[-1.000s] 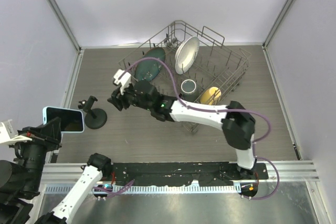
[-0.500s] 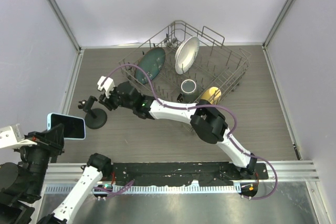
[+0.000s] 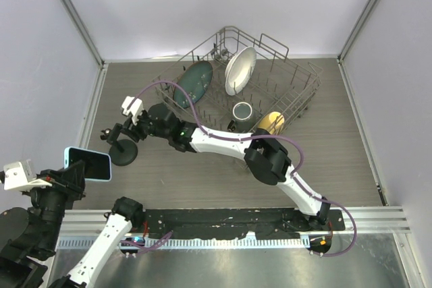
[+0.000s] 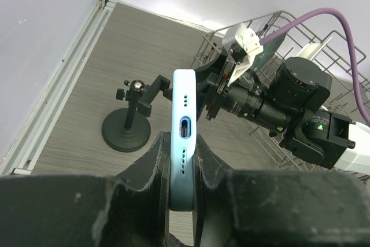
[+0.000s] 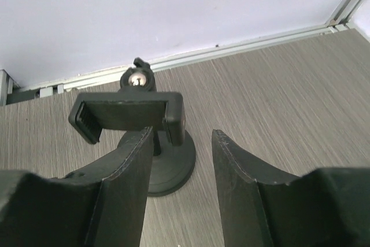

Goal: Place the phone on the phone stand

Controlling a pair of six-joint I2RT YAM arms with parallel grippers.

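Observation:
The phone stand is close to the wall bar and crowds the left gripper's approach, so the robot's right gripper needs to first grip the clamp's end [image 5: 175, 118] and pull the phone stand away.
My left gripper [image 3: 75, 170] is shut on the phone [image 3: 90, 164], light blue case and black screen, and holds it in the air near the table's front left. In the left wrist view the phone [image 4: 184, 125] stands edge-on between the fingers [image 4: 151, 169]. The black phone stand [image 3: 121, 146] stands on the table at the left, just beyond the phone; it also shows in the left wrist view [image 4: 128, 130]. My right gripper [image 3: 125, 128] is open right at the stand's clamp. In the right wrist view the clamp [image 5: 128, 114] lies just ahead of the spread jaws [image 5: 182, 146].
A wire dish rack [image 3: 243, 92] stands at the back centre with a dark green plate [image 3: 193, 83], a white plate [image 3: 239, 69], a cup [image 3: 242, 110] and a yellow item [image 3: 270, 123]. The right arm [image 3: 229, 141] stretches across the table's middle. The left wall rail [image 3: 93, 106] runs beside the stand.
My right gripper has reached leftward from the rack to the stand's clamp. My left gripper with the phone has shifted a little down and to the right.

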